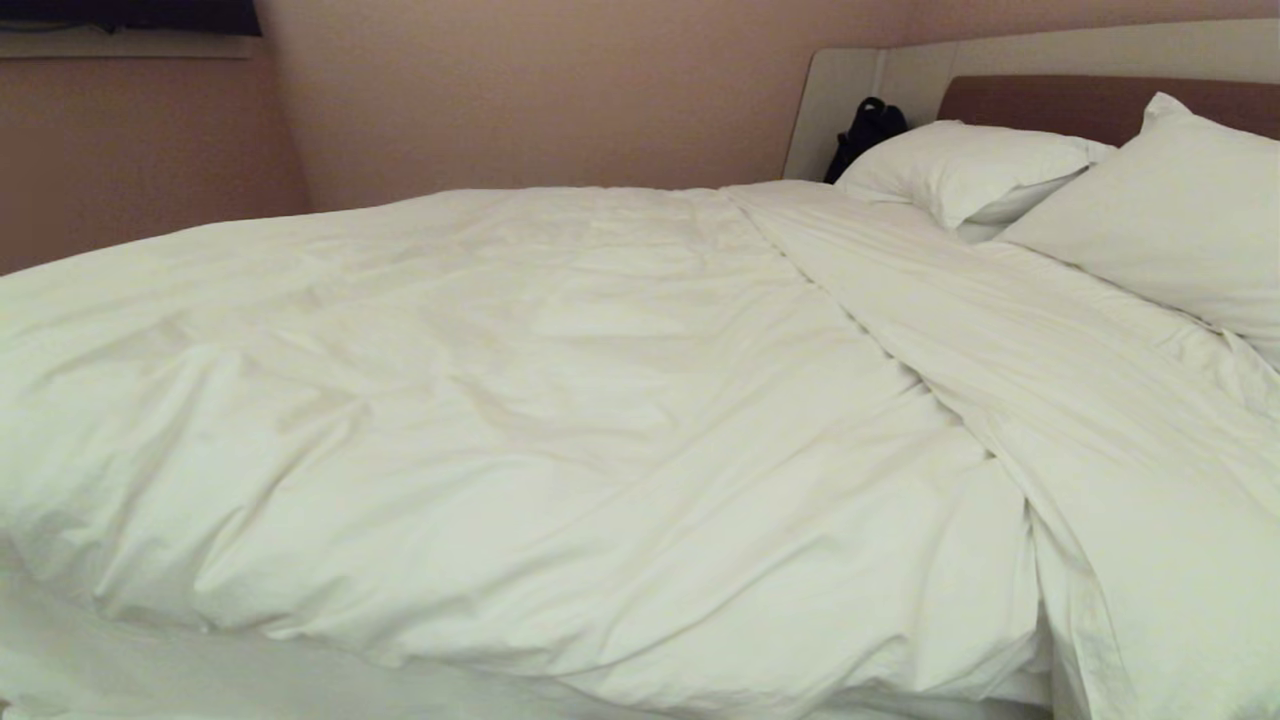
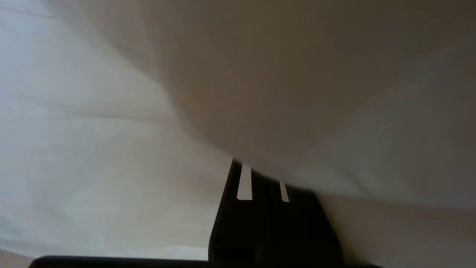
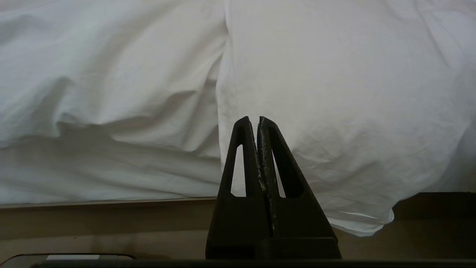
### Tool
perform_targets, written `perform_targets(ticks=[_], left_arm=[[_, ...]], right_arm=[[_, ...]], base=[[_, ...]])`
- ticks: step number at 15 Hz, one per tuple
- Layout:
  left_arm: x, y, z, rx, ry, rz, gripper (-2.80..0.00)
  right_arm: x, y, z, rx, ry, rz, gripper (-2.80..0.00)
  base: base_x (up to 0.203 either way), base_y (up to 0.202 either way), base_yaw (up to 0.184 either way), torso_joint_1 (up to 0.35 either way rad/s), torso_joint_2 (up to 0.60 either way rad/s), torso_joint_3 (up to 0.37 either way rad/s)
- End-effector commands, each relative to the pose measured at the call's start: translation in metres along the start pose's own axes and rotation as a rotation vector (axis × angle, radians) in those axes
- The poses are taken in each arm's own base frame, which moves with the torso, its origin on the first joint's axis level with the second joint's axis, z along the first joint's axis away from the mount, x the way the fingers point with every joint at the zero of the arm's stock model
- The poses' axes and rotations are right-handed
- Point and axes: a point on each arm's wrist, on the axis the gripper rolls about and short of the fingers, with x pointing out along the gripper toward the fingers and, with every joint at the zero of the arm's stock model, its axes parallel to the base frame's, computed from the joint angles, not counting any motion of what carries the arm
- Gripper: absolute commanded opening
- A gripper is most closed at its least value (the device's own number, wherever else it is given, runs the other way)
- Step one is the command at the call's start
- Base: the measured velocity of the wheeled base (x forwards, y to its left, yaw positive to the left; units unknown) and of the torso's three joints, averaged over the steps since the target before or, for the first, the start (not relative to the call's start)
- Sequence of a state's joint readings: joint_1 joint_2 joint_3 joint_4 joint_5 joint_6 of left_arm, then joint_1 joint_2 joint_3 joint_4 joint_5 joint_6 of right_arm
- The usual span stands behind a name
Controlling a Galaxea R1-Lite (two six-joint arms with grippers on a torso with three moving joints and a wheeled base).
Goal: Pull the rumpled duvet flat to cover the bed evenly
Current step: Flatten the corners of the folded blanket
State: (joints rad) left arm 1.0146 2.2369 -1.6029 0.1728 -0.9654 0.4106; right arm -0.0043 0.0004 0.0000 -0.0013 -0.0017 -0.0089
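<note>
Next, my left gripper lets go of the edge of the duvet at the bed's foot end (image 1: 60,462), just above the bare fitted sheet.
The white duvet (image 1: 560,400) lies rumpled over the bed, bunched toward the left, with a folded-over band (image 1: 1050,400) running diagonally on the right. The bed's headboard (image 1: 1050,100) stands at the far right. Neither arm shows in the head view. In the left wrist view my left gripper (image 2: 260,174) is shut, and its tips are buried in a fold of the duvet (image 2: 297,93) that drapes over them. In the right wrist view my right gripper (image 3: 257,119) is shut on nothing, just in front of the duvet (image 3: 334,93) hanging over the bed's side.
Two white pillows (image 1: 970,165) (image 1: 1180,210) lean against the headboard, with a black bag (image 1: 865,130) beside them. Bare fitted sheet (image 1: 150,670) shows under the duvet's near left edge. The grey-beige bed base (image 3: 111,216) runs below the hanging duvet corner (image 3: 364,223).
</note>
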Motion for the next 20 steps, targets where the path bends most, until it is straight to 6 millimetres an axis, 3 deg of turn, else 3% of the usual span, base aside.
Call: perform_targets(ticks=[1,4,10,14,18,20], left_arm=[[0.019,0.004,-0.007,0.019,0.017,0.007,-2.80],[0.025,0.009,-0.017,0.064,0.003,0.047,-2.80],[0.012,0.020,-0.030,0.068,0.007,0.088,-2.80],[0.027,0.032,-0.042,0.056,0.033,0.098,-2.80],[0.055,0.029,-0.037,0.090,0.037,0.060,-2.80],[0.060,0.024,-0.033,0.092,0.032,0.040,-2.80]], right_arm=[[0.000,0.000,0.000,0.000,-0.001,0.000,-2.80],[0.000,0.000,0.000,0.000,-0.001,0.001,-2.80],[0.000,0.000,0.000,0.000,-0.001,0.000,-2.80],[0.000,0.000,0.000,0.000,-0.001,0.000,-2.80],[0.000,0.000,0.000,0.000,-0.001,0.000,-2.80],[0.000,0.000,0.000,0.000,-0.001,0.000,-2.80]], base=[[0.000,0.000,0.000,0.000,0.00,0.000],[0.000,0.000,0.000,0.000,0.00,0.000],[0.000,0.000,0.000,0.000,0.00,0.000],[0.000,0.000,0.000,0.000,0.00,0.000],[0.000,0.000,0.000,0.000,0.00,0.000],[0.000,0.000,0.000,0.000,0.00,0.000]])
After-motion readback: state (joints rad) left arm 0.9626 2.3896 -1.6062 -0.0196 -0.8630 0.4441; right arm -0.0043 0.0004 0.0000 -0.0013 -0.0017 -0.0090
